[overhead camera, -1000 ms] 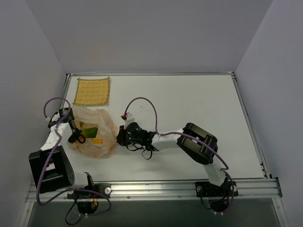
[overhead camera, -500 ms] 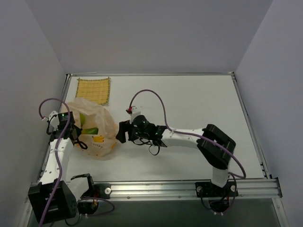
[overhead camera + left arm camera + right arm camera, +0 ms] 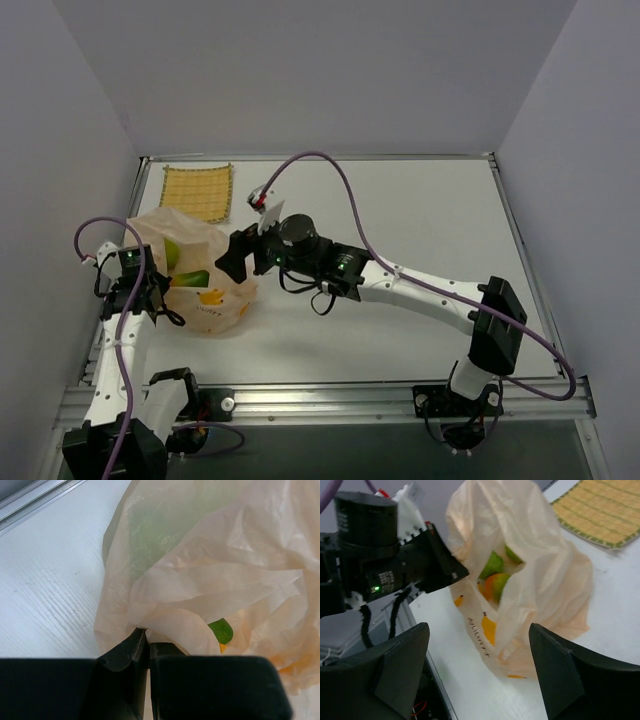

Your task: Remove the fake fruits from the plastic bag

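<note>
The robot's right gripper needs to close on the open edge (image 3: pixel 229 288) (image 3: pixel 503 642) of the plastic bag, just beside the large yellow printed mark, across from the left gripper.
The plastic bag (image 3: pixel 205 290) stands bunched up at the table's left, pale peach with yellow printed marks. Fake fruits show through its mouth: a green one (image 3: pixel 492 564) and a green-and-orange one (image 3: pixel 495 586); a green patch (image 3: pixel 221 630) shows through the film. My left gripper (image 3: pixel 150 293) is shut on the bag's left edge, a fold of film pinched at the tips (image 3: pixel 145 639). My right gripper (image 3: pixel 232 262) hovers open just right of the bag, its fingers (image 3: pixel 402 670) spread wide with nothing between them, facing the bag (image 3: pixel 530 580).
A flat yellow woven mat (image 3: pixel 196 192) lies at the far left corner, just behind the bag, and shows again in the right wrist view (image 3: pixel 600 510). A metal rail (image 3: pixel 330 395) runs along the table's near edge. The left arm's black wrist (image 3: pixel 395 570) sits close beside the bag.
The right gripper opened, let go of the bag's right side and moved up and left. The left arm rose with the bag's edge, so the bag stands taller.
</note>
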Tool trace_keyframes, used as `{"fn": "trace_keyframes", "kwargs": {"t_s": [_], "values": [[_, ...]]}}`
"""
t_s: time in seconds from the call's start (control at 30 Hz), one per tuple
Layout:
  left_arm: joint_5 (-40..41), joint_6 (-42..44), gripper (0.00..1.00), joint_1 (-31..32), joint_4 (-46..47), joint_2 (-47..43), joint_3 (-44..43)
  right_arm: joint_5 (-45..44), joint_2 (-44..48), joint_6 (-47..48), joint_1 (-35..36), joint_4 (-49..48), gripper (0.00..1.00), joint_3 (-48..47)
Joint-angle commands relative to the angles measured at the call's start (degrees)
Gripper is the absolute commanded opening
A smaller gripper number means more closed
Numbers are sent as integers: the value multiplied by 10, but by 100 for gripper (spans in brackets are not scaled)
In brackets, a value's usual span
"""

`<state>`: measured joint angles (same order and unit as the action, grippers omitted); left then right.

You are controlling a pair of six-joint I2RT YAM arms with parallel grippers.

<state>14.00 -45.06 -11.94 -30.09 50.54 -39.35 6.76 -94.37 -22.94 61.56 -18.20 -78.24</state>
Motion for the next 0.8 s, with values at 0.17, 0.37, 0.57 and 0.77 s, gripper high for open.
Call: {"fn": "trace_keyframes", "kwargs": {"t_s": [0.17, 0.37, 0.57, 0.77], "values": [[9, 2, 3, 2, -32, -12, -15, -124, -105, 56, 45, 39, 92, -90], [9, 15, 50, 1, -46, -48, -29, -92, -202, 35, 13, 40, 35, -129], [-48, 40, 67, 3, -101, -76, -71, -37, -219, 10, 21, 6, 7, -115], [-90, 70, 36, 17, -210, -153, -106, -23, -215, -29, 21, -49, 1, -69]]}}
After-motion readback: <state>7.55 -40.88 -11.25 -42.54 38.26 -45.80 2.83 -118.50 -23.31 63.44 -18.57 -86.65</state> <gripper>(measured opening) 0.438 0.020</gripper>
